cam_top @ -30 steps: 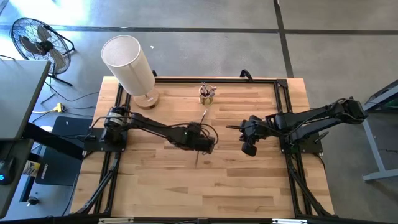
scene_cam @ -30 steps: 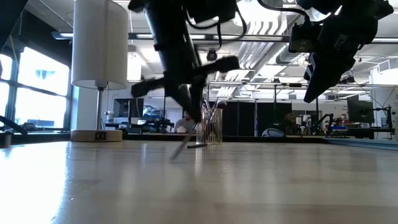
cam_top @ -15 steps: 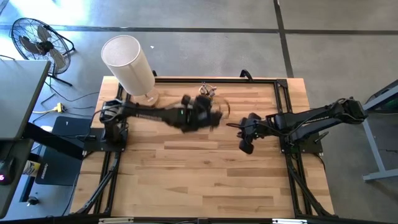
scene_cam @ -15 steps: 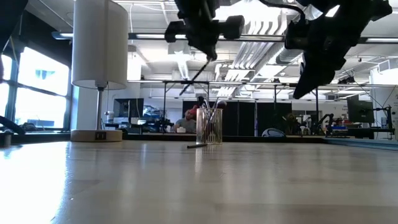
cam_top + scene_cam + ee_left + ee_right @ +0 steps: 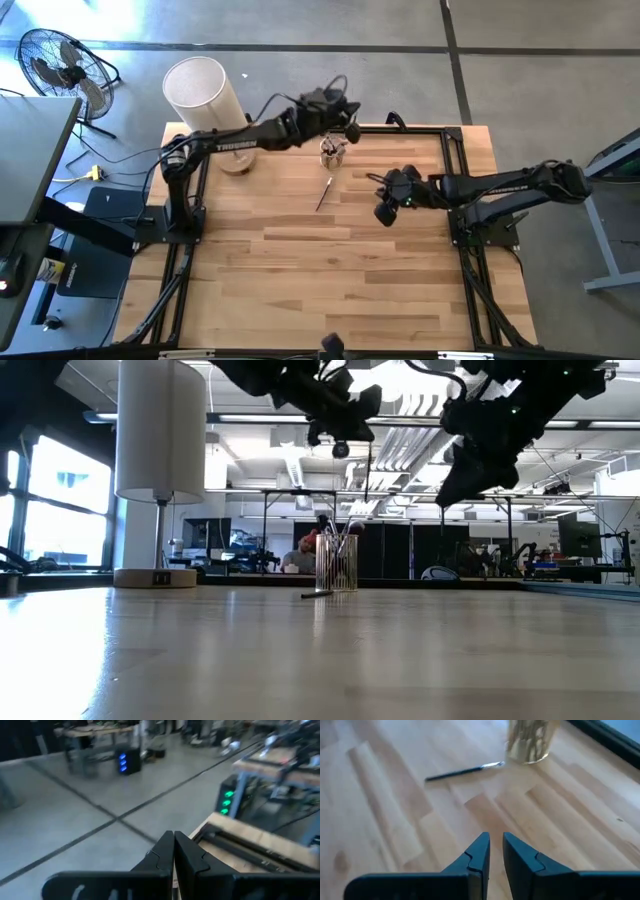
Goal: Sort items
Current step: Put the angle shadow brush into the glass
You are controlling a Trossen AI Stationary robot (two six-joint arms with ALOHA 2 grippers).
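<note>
My left gripper has the slim brush. It will let go of it inside the gold cup (image 5: 331,151), among the other brushes.
My left gripper (image 5: 348,126) (image 5: 360,420) (image 5: 173,851) is raised over the table's far edge, beside and above the gold cup (image 5: 334,151) (image 5: 337,563) (image 5: 530,740), and is shut on one slim brush (image 5: 368,472). The cup stands upright and holds several brushes. Another dark brush (image 5: 325,192) (image 5: 317,594) (image 5: 464,771) lies flat on the wood just in front of the cup. My right gripper (image 5: 383,210) (image 5: 493,845) hovers to the right of that brush, its fingers a narrow gap apart and holding nothing. My left gripper pinches the thin brush between its two shut fingers (image 5: 162,855). In the low view the brush's shaft (image 5: 368,460) hangs almost straight down below the gripper, lifted clear of the table, its lower end above the cup's rim. Which end of the brush the fingers have does not show.
A large white cylinder lamp (image 5: 207,100) (image 5: 158,430) stands on a round base at the far left corner. A black frame (image 5: 420,128) runs round the tabletop. The near half of the wooden table (image 5: 330,290) is bare. A fan (image 5: 60,65) stands on the floor beyond.
My left gripper has risen from the middle of the table, carrying the brush, and swung toward the far edge to a place over the cup. The brush, first slanting with its tip on the wood, now hangs nearly upright. My right gripper has drifted left toward the lying brush.
</note>
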